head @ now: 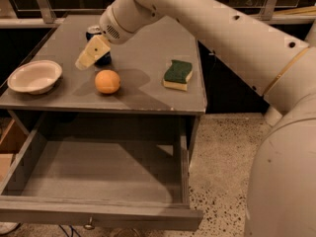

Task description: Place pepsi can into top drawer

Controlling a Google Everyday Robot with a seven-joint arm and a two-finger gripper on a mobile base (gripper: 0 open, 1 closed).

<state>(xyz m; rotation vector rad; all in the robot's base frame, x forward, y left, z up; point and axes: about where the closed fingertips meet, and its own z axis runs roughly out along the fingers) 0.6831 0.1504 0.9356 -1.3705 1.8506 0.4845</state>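
I should grip the upright pepsi can's upper half (pixel 96 37), just below its silver top.
The pepsi can (pixel 94 32) stands upright at the back left of the tabletop. Only its silver top and a strip of dark blue by its base show. My gripper (pixel 92 51) is right at the can, in front of it and covering most of its body. The arm reaches in from the upper right. The top drawer (pixel 98 212) is pulled open under the tabletop, with a bare grey floor and a small metal knob (pixel 89 226) on its front.
An orange (pixel 107 81) lies just in front of the can. A white bowl (pixel 34 76) sits at the table's left edge, and a green-and-yellow sponge (pixel 177 74) at the right. A cardboard box (pixel 9 141) stands on the floor at left.
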